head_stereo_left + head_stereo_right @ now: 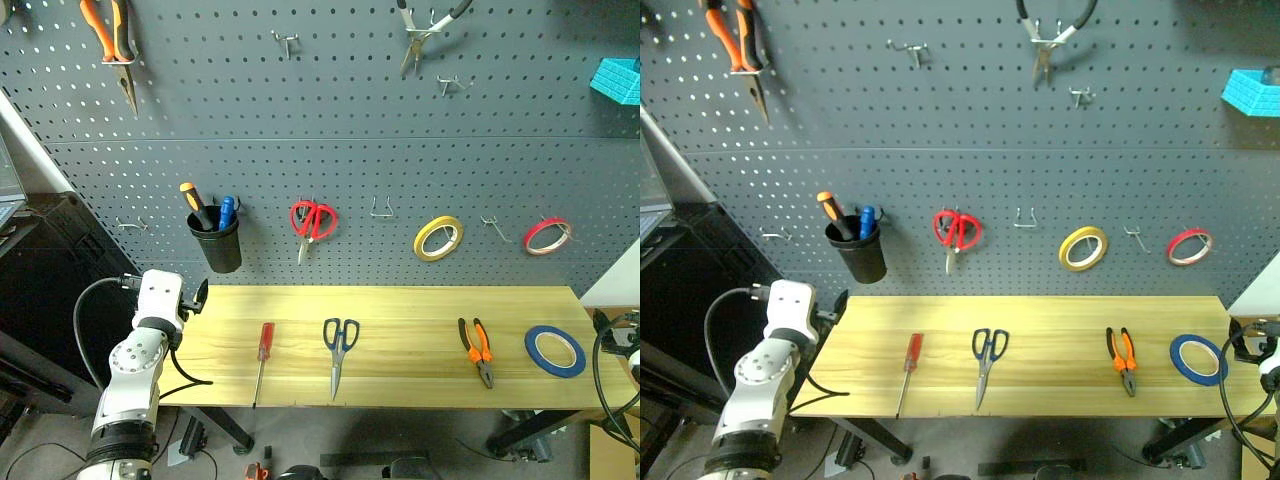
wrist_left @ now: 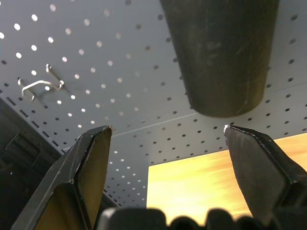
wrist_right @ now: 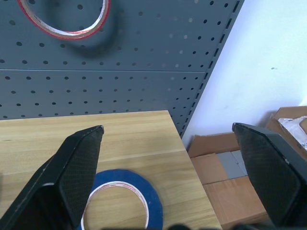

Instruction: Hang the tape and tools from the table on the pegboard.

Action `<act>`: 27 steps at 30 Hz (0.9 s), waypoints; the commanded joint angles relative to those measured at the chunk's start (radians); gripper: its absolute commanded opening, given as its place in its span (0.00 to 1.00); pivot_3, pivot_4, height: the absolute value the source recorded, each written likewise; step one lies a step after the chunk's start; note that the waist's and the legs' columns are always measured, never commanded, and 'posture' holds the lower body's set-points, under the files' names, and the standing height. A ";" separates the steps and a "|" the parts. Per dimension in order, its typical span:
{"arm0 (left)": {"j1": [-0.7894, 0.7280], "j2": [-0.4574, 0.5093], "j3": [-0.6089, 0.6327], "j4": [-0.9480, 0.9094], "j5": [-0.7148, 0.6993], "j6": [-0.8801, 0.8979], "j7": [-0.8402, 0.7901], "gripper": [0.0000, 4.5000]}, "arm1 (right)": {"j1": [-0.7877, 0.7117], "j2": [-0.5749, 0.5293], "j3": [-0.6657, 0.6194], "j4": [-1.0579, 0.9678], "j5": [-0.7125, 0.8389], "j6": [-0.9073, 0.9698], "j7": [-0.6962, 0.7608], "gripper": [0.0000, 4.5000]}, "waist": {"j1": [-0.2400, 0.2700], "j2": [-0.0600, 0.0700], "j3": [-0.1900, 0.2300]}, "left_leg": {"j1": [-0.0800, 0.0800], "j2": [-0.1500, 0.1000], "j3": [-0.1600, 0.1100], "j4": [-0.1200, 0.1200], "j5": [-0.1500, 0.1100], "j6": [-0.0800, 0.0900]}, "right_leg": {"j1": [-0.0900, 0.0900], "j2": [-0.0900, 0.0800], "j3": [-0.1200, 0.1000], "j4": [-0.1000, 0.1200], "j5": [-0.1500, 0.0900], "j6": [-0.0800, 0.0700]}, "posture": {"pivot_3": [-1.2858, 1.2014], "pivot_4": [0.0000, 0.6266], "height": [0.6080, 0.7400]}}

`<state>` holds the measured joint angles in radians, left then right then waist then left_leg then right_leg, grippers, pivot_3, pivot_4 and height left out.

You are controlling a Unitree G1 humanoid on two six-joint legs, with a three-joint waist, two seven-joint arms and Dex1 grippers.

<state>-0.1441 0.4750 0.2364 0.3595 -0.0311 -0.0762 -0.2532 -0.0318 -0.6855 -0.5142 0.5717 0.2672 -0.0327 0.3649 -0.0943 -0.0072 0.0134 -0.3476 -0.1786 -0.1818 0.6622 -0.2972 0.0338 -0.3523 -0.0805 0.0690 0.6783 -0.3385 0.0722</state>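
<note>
My right gripper is going to close on the near-pliers side point(image 1: 531, 356) point(image 3: 80, 223) of the blue tape, with one finger inside the hole of the tape.
On the light wooden table point(image 1: 400, 300), from left to right, lie a red-handled screwdriver point(image 1: 263, 355), blue-handled scissors point(image 1: 339, 345), orange-and-black pliers point(image 1: 477, 350) and the blue tape point(image 1: 555, 351). The dark grey pegboard point(image 1: 350, 150) rises behind them. My left gripper point(image 2: 168, 128) stands open and empty at the table's left end, facing the black cup point(image 2: 220, 52). At the table's right end my right gripper point(image 3: 168, 127) is open and empty, with the blue tape point(image 3: 124, 191) lying just ahead of its fingers.
The pegboard holds a black cup point(image 1: 218, 240) with two screwdrivers, red scissors point(image 1: 313, 220), a yellow ring point(image 1: 438, 237), a red ring point(image 1: 547, 235) and pliers point(image 1: 115, 35) at the top. Bare hooks point(image 1: 381, 210) hang between them. Cardboard boxes point(image 3: 240, 167) sit right of the table.
</note>
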 commanded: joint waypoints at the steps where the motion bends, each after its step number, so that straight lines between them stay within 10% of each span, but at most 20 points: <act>1: -0.025 0.015 -0.007 -0.008 0.006 -0.042 -0.008 0.89 | -0.020 -0.006 -0.017 -0.043 0.012 -0.004 -0.004 1.00 | -0.002 0.000 0.000 | 0.000 0.000 0.000 0.000 0.000 0.000 | 0.000 0.000 0.000 0.000 0.000 0.000 | 0.44 0.00 1.00; 18: 0.043 -0.016 0.019 -0.117 0.003 0.035 0.079 0.89 | 0.014 0.004 0.038 -0.130 0.008 0.053 0.056 1.00 | -0.021 0.000 0.000 | 0.000 0.000 0.000 0.000 0.000 0.000 | 0.000 0.000 0.000 0.000 0.000 0.000 | 0.45 0.00 1.00; 27: 0.093 -0.035 -0.198 -0.486 -0.086 0.297 -0.175 0.89 | 0.058 0.013 0.134 -0.358 0.014 0.368 0.093 1.00 | -0.018 0.002 -0.001 | -0.001 0.000 0.000 0.001 -0.001 0.001 | 0.000 0.000 0.000 0.000 0.000 0.000 | 0.43 0.04 1.00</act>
<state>-0.0460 0.4273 0.0800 -0.0446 -0.0937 0.1820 -0.3679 0.0292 -0.6632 -0.3809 0.2737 0.2680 0.2850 0.4541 -0.1118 -0.0056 0.0128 -0.3482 -0.1785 -0.1814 0.6629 -0.2978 0.0344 -0.3519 -0.0808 0.0689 0.6782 -0.3385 0.0723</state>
